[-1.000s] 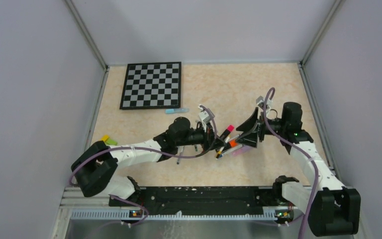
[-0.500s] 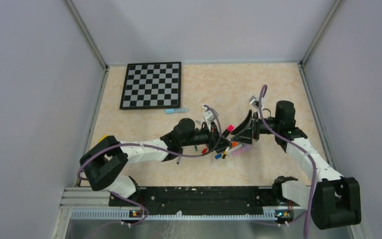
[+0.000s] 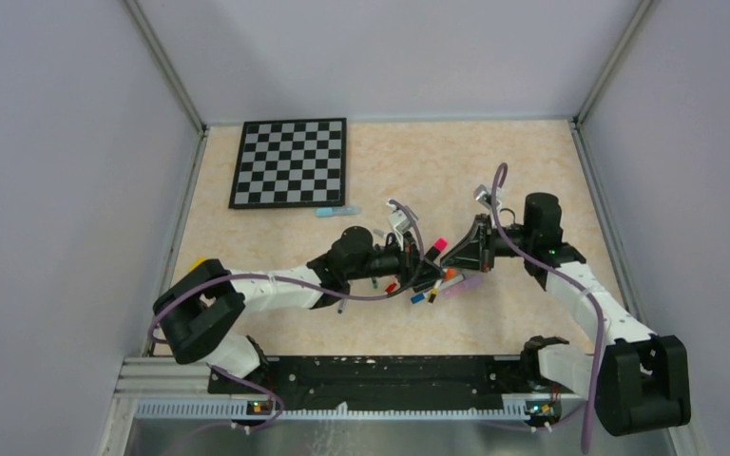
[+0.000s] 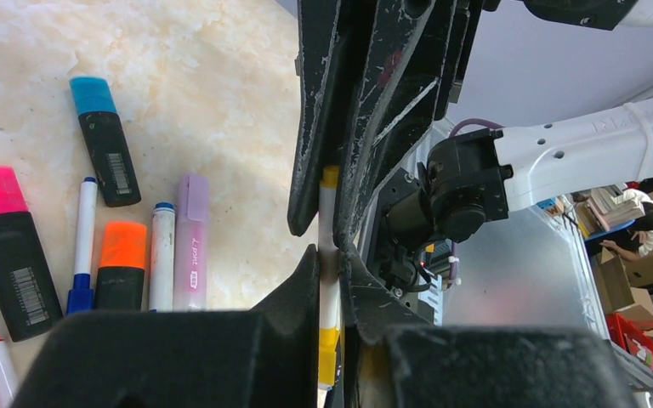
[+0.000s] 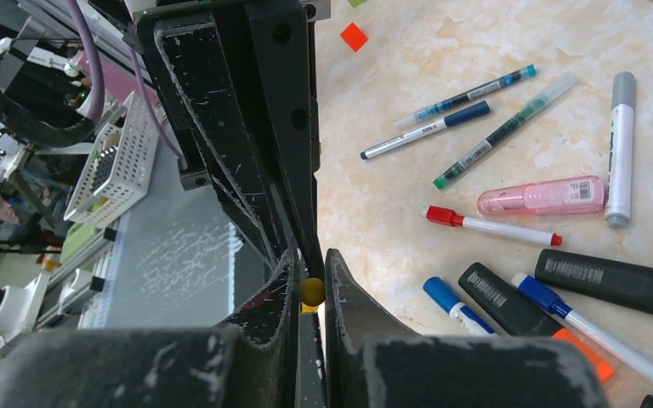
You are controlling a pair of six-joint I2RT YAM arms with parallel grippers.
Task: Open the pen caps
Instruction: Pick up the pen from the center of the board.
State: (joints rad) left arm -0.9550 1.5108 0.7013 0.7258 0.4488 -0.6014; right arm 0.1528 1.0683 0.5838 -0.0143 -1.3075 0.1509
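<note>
I am holding the pen's white body short of its yellow cap with my left gripper, so next I open that gripper and take the pen's yellow cap (image 4: 328,357).
My left gripper (image 4: 329,255) is shut on a thin white pen (image 4: 329,285) with yellow ends, held above the table. The right gripper (image 5: 310,259) meets it head-on and is shut on the pen's yellow tail end (image 5: 311,291), which shows in the left wrist view as a yellow stub (image 4: 330,177) between the right fingers (image 4: 374,102). In the top view the two grippers touch tip to tip, left (image 3: 426,258) and right (image 3: 458,255), over a pile of capped pens and markers (image 3: 432,285).
On the table below lie a pink highlighter (image 4: 4,246), a blue one (image 4: 106,140), an orange one (image 4: 121,263), a lilac pen (image 4: 191,242), a red-capped pen (image 5: 493,225) and a grey marker (image 5: 619,144). A chessboard (image 3: 290,161) lies far left.
The right gripper has moved in toward the left one and closed from wide open onto the pen's yellow tail end. The left gripper has kept its hold on the pen.
</note>
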